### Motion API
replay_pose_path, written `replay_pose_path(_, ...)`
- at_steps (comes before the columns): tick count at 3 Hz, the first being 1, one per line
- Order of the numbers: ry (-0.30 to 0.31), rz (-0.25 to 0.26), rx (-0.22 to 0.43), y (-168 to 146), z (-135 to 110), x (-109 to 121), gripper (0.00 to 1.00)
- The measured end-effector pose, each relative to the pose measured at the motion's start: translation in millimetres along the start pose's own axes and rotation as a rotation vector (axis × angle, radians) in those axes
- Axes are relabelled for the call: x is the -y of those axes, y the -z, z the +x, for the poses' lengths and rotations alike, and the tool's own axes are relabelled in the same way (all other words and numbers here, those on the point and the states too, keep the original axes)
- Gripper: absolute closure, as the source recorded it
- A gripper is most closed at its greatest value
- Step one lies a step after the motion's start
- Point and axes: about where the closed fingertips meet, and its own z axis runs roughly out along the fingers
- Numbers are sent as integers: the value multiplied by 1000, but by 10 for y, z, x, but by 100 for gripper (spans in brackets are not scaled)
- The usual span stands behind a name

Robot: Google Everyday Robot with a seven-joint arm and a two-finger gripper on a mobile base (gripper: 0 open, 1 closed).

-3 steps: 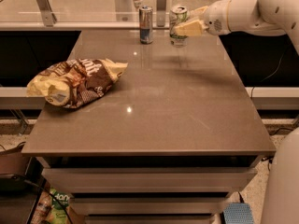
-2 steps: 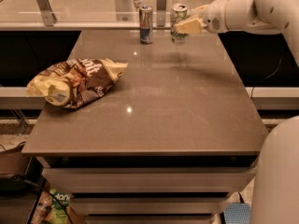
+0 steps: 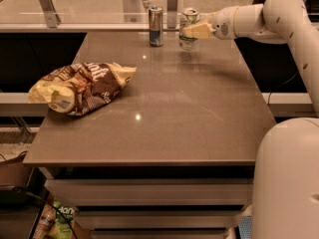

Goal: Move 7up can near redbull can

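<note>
Next, I should lower the 7up can onto the brown table [image 3: 184, 53] next to the redbull can; it's too early to let go, as I still hold it above the table.
The 7up can [image 3: 188, 17], short and white with a silver top, is held a little above the far edge of the brown table [image 3: 164, 108]. My gripper [image 3: 192, 32] reaches in from the right and is shut on it, its cream fingers [image 3: 199, 31] across the can's body. The redbull can [image 3: 156, 26], tall, slim, blue and silver, stands upright a short way to the left of the 7up can, apart from it.
A crumpled brown and yellow chip bag [image 3: 79, 87] lies on the table's left side. A glass rail with metal posts [image 3: 44, 4] runs behind the far edge. My white arm [image 3: 284, 19] spans the right side; my base [image 3: 286, 178] is at the lower right.
The gripper and the 7up can have stayed at about the same spot beside the redbull can; no clear movement.
</note>
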Motion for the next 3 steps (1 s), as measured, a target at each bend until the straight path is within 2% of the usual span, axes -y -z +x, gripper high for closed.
replay_pose_path(1, -27, -1, -5, -115, 77, 48, 100)
replay_pose_path(3, -18, 34, -91, -267, 230, 109, 100)
